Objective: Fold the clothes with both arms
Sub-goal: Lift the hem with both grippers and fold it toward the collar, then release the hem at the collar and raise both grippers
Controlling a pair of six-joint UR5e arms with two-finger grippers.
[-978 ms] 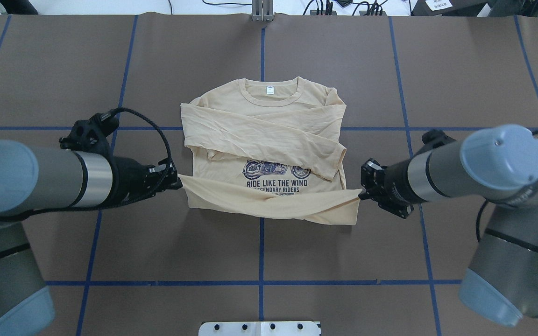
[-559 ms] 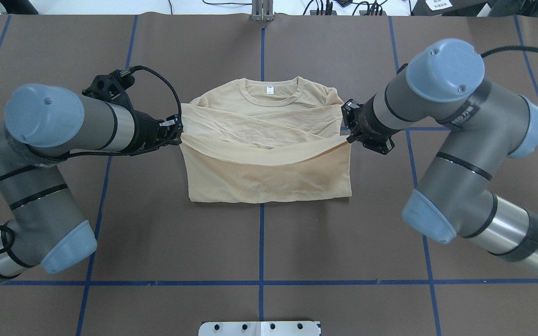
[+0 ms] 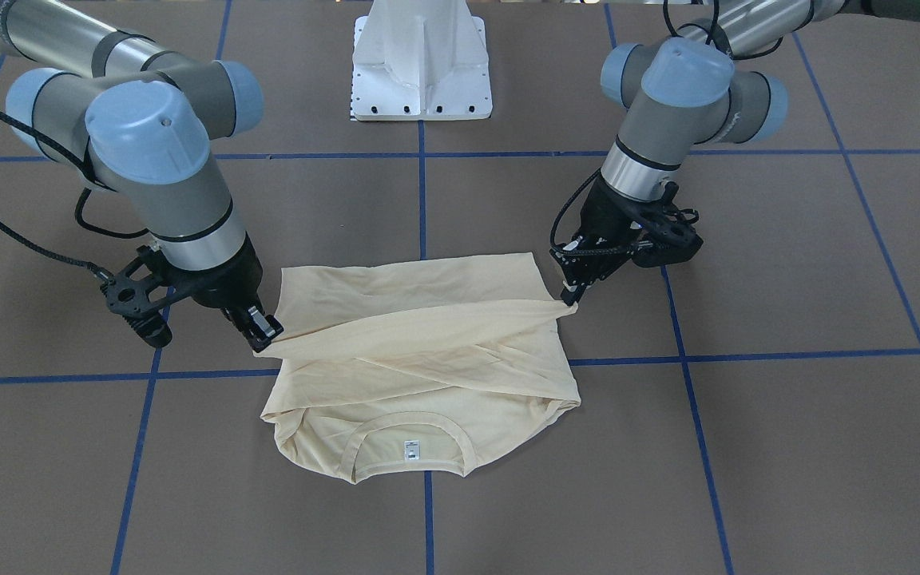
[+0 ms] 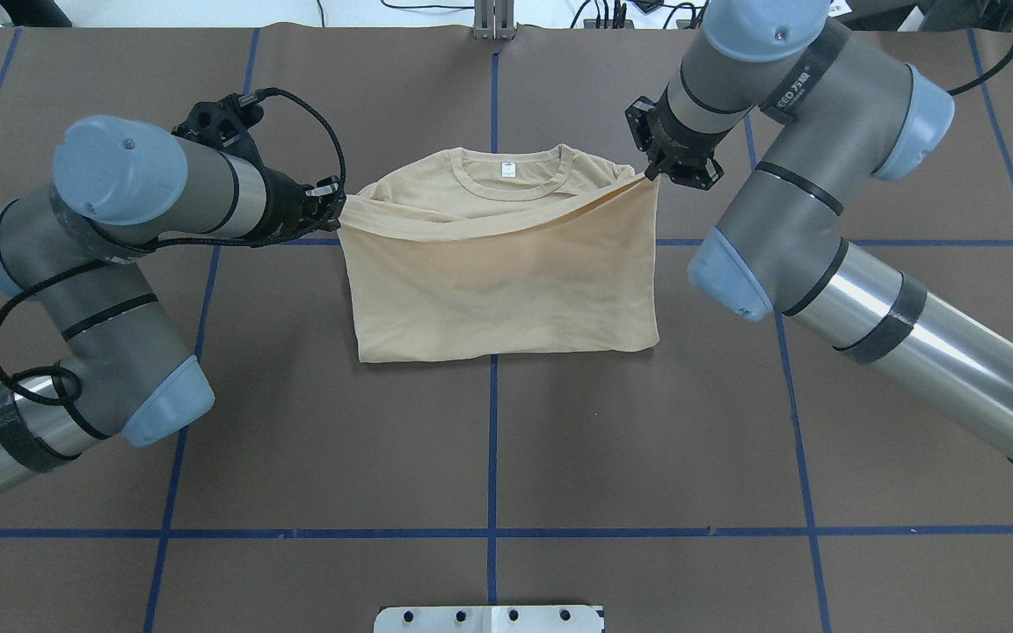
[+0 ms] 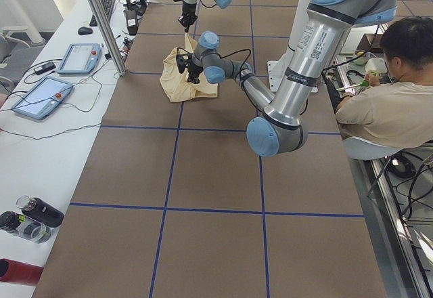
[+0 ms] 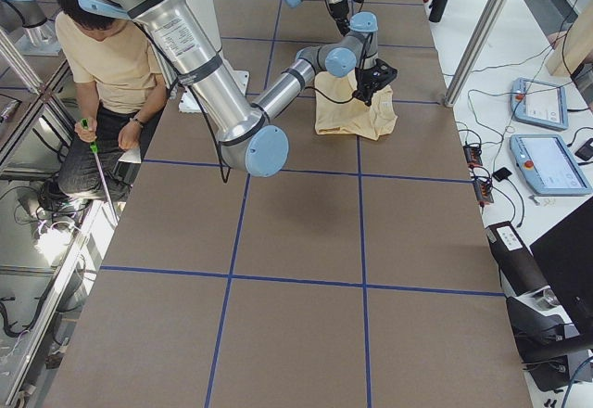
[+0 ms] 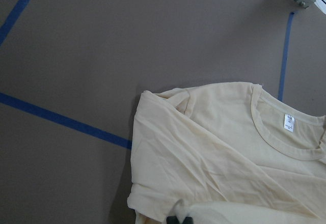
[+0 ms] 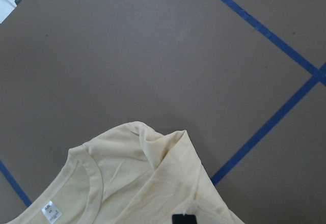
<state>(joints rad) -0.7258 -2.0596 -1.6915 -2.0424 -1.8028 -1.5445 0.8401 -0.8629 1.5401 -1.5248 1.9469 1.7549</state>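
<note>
The robot's left gripper will release the corner of the T-shirt's hem on the T-shirt's outer shoulder corner (image 3: 571,406) (image 7: 154,98), on that gripper's side of the T-shirt's neck.
The clothes are one pale cream long-sleeved T-shirt (image 4: 498,281) lying in the middle of the brown table, its ribbed neck and white label (image 4: 506,170) at the far side. The hem is lifted and stretched across it just short of the neck, covering the print and sleeves. My left gripper (image 4: 335,204) is shut on the hem's left corner, and my right gripper (image 4: 652,173) is shut on the right corner. The front-facing view shows the left gripper (image 3: 570,299) and right gripper (image 3: 263,339) pinching the taut edge above the T-shirt (image 3: 420,383). Both wrist views look down on the collar area (image 7: 229,152) (image 8: 147,183).
Blue tape lines cross the brown table cover (image 4: 295,440). The white pedestal base (image 3: 422,64) stands at the robot's side. A person (image 5: 392,101) sits beside the robot. Teach pendants (image 5: 40,95) and bottles (image 5: 27,220) lie on the white bench along the far edge.
Both grippers have carried the hem from the near side up over the shirt toward the neck. The folded sleeves and motorcycle print are now covered, and both arms have swung toward the neck side.
</note>
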